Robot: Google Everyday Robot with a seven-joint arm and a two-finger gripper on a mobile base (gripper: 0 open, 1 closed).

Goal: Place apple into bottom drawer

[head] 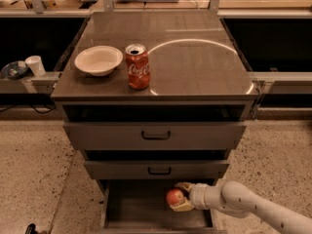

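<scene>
My gripper should release the apple on the bottom drawer's inside (167, 202), roughly below the handle of the middle drawer. The apple is now above that drawer's floor.
The apple (175, 197) is small, round and red-orange. It sits between the fingers of my gripper (179, 197), which is shut on it. The gripper comes in from the lower right on a white arm (243, 204). It holds the apple above the floor of the bottom drawer (141, 206), which is pulled open, toward its right half. Whether the apple touches the floor I cannot tell.
Two wider drawers with dark handles, the top drawer (156, 135) and the middle drawer (158, 170), stand above the open one. On the cabinet top are a white bowl (98, 60) and a red Coca-Cola can (138, 67). A white cup (35, 65) stands on the ledge at left.
</scene>
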